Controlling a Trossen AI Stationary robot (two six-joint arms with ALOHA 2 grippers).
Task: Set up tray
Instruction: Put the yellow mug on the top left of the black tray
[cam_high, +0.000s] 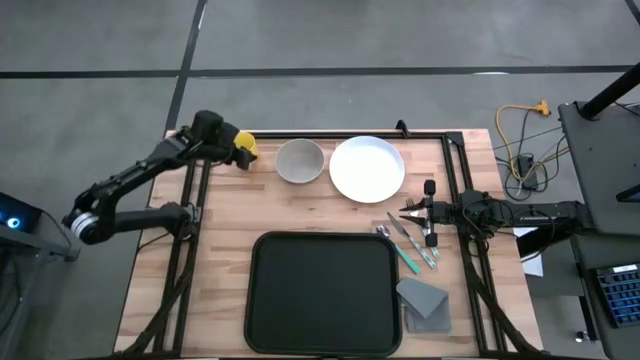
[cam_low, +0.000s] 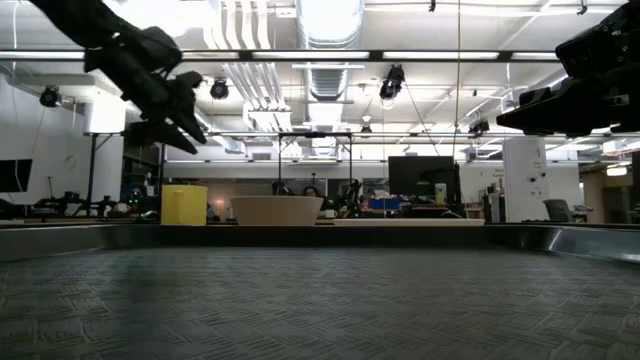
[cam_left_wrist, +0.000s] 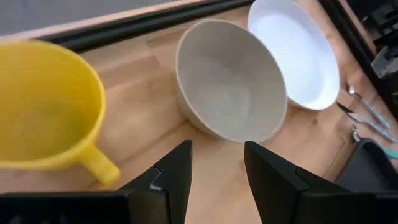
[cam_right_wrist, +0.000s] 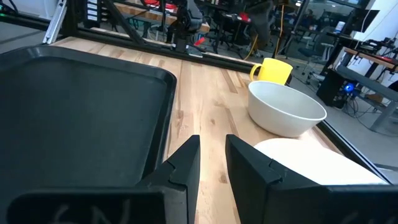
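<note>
My left gripper should go to the yellow mug next and close on the mug's rim (cam_high: 252, 150) (cam_left_wrist: 93, 140) near the mug's handle, toward the grey bowl.
The black tray (cam_high: 325, 290) lies flat on the wooden table at the near middle, with nothing on it. Behind it stand a yellow mug (cam_high: 243, 148), a grey bowl (cam_high: 299, 160) and a white plate (cam_high: 367, 168). My left gripper (cam_left_wrist: 217, 171) hovers open above the table's far left, beside the mug (cam_left_wrist: 43, 106) and slanting down toward the bowl (cam_left_wrist: 230, 81). My right gripper (cam_right_wrist: 212, 158) waits at the right edge, level, its fingers a little apart with nothing between them.
Several pieces of cutlery (cam_high: 410, 242) lie right of the tray's far corner, and a folded grey napkin (cam_high: 425, 298) lies at its right side. A black frame rail (cam_high: 330, 138) runs along the far edge. Bare wood shows between the tray and the dishes.
</note>
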